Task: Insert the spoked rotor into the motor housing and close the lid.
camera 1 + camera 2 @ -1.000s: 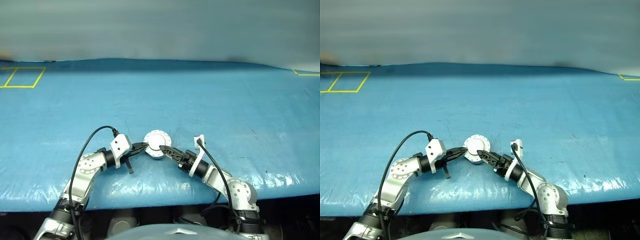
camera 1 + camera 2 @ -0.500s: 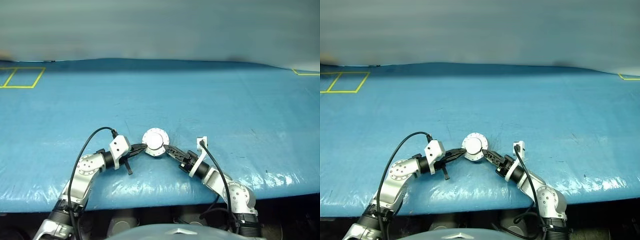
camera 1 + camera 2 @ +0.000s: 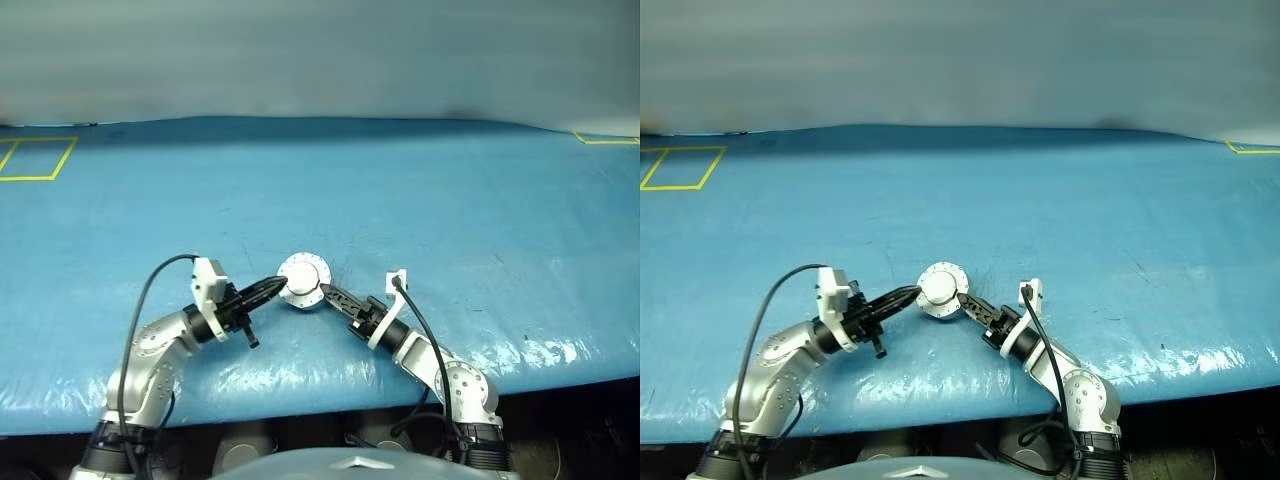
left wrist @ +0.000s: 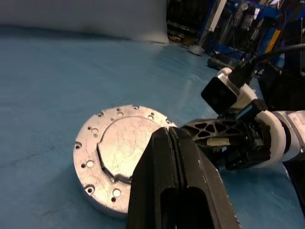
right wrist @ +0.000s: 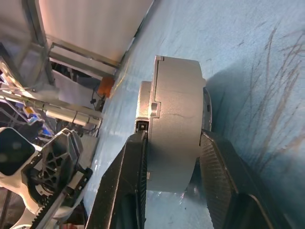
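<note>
The robot's right gripper squeezes the lid onto the motor housing at only one side, so the left gripper should open and pinch both at the motor housing's free rim point(image 3: 289, 298).
The motor housing point(image 3: 302, 281) lies flat on the blue table with the lid point(image 4: 119, 148) down on it, plain grey face with screw holes upward. The spoked rotor is hidden. My right gripper point(image 3: 325, 293) reaches in from the right and is shut on the motor housing point(image 5: 176, 124), one finger point(image 5: 136, 162) against the lid face and the other under the base. My left gripper point(image 3: 274, 288) is shut with nothing in it. Its tip point(image 4: 167, 131) hovers just over the housing's near-left rim.
The blue sheet covers the whole table point(image 3: 400, 200). Yellow tape outlines sit at the far left point(image 3: 35, 158) and far right point(image 3: 605, 138) corners. The table's front edge point(image 3: 300, 400) runs close under both arms.
My right gripper's fingers closed in on the housing. My left hand rose, rolled at the wrist and drew slightly left, staying shut. The head view shifted a little.
</note>
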